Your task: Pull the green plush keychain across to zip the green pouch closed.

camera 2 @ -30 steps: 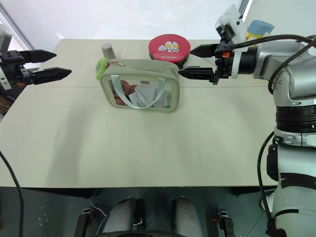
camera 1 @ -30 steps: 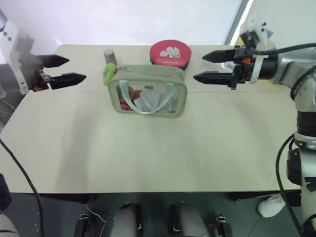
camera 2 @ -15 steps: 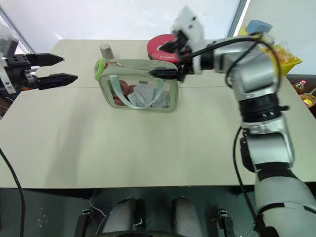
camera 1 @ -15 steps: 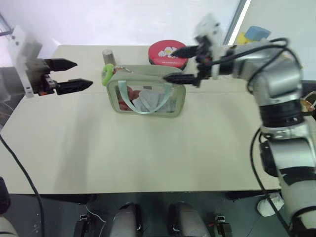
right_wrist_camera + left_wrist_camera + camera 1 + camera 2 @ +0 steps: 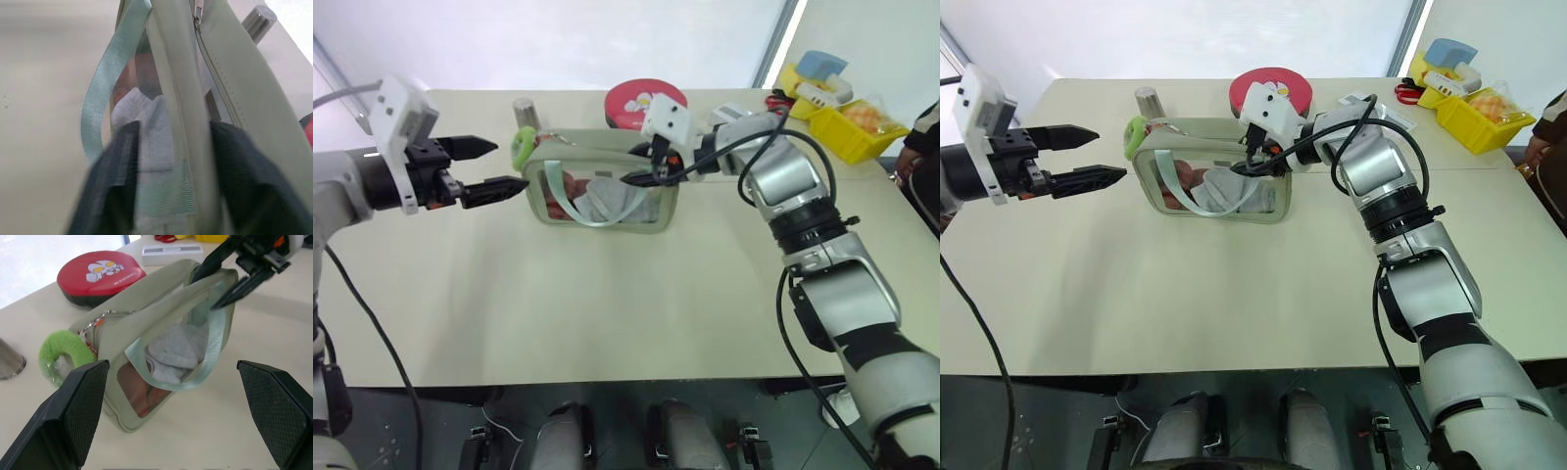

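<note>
The green pouch stands close against the red case, so the robot's right gripper will pull it toward the robot, then pinch the pouch's front rim (image 5: 195, 147) near the rim's end before zipping.
The green pouch (image 5: 602, 193) stands upright mid-table, its clear panel facing me and its mint strap hanging over that panel. The green plush keychain (image 5: 522, 147) hangs at the pouch's top left corner. My left gripper (image 5: 507, 164) is open, level with the keychain and just left of it, not touching; in the left wrist view the keychain (image 5: 63, 355) lies beyond its left finger (image 5: 83, 416). My right gripper (image 5: 641, 174) is open around the pouch's upper right edge. In the right wrist view its fingers (image 5: 112, 186) straddle the pouch wall (image 5: 171, 98) beside the zipper.
A round red case (image 5: 641, 101) and a small metal cylinder (image 5: 525, 108) stand right behind the pouch. Yellow bins (image 5: 862, 122) with items sit at the back right, with a person's dark sleeve (image 5: 925, 122) at the right edge. The near half of the table is bare.
My right gripper swung left and down onto the pouch's right end, still open around its edge. My left gripper came right toward the keychain, still open.
</note>
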Available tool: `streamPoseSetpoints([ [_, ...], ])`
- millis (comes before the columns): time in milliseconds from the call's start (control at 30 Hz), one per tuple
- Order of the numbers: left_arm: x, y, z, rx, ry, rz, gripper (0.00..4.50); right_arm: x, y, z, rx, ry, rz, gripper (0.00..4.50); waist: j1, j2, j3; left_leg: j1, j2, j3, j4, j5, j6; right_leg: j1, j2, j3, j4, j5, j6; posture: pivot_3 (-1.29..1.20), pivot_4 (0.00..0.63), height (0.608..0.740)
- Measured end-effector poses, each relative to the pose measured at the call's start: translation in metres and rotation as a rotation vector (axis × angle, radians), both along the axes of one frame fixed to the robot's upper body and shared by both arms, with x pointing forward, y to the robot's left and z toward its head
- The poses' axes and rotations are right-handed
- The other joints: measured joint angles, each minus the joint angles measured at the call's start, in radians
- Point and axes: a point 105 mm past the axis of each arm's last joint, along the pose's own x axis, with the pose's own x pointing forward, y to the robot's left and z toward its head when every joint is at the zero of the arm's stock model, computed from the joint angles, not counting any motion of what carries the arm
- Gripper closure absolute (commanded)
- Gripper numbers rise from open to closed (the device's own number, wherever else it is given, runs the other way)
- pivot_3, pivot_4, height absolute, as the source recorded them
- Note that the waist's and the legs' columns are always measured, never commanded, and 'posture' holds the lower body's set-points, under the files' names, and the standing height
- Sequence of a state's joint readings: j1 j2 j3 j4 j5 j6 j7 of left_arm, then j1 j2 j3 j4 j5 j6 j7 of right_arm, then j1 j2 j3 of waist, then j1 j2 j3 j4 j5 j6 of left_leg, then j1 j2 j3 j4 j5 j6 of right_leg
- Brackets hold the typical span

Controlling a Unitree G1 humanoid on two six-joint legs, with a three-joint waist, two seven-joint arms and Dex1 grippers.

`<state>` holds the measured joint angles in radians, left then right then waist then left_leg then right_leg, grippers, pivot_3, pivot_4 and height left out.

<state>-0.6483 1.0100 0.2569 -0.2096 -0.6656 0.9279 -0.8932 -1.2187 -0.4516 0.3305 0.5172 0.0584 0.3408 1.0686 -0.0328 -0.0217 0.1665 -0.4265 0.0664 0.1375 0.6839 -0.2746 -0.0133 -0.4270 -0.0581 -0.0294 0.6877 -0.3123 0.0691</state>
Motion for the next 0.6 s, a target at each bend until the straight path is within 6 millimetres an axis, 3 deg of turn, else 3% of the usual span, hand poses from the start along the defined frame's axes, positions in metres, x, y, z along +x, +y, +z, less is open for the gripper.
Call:
streamPoseSetpoints([
  [33, 0.001, 0.000, 0.000, -0.002, -0.003, 0.010, 0.00, 0.000, 0.000, 0.000, -0.005, -0.006, 0.001, 4.38, -0.002, 0.000, 0.000, 0.000, 0.000, 0.000, 0.000, 0.000, 0.000, 0.000, 0.000, 0.000, 0.000, 0.000, 0.000, 0.00, 0.150, 0.740],
  [300, 0.003, 0.002, 0.009, -0.003, -0.035, 0.025, 0.00, -0.002, -0.005, 0.006, 0.003, -0.030, 0.049, 4.38, -0.007, 0.000, 0.000, 0.000, 0.000, 0.000, 0.000, 0.000, 0.000, 0.000, 0.000, 0.000, 0.000, 0.000, 0.000, 0.00, 0.150, 0.740],
  [500, 0.003, 0.012, 0.011, 0.012, -0.030, 0.051, 0.00, -0.026, -0.027, 0.025, -0.039, -0.034, 0.144, 4.38, -0.006, 0.000, 0.001, 0.000, 0.000, 0.000, 0.000, 0.000, 0.000, 0.000, 0.000, 0.000, -0.001, 0.000, 0.000, 0.00, 0.150, 0.740],
  [600, 0.002, 0.013, 0.001, 0.021, -0.005, 0.054, 0.00, -0.043, -0.032, 0.009, -0.039, 0.036, 0.175, 4.38, -0.006, 0.000, 0.000, 0.000, 0.000, 0.000, 0.000, 0.000, 0.000, 0.001, -0.001, 0.000, 0.000, 0.000, 0.000, 0.00, 0.150, 0.740],
])
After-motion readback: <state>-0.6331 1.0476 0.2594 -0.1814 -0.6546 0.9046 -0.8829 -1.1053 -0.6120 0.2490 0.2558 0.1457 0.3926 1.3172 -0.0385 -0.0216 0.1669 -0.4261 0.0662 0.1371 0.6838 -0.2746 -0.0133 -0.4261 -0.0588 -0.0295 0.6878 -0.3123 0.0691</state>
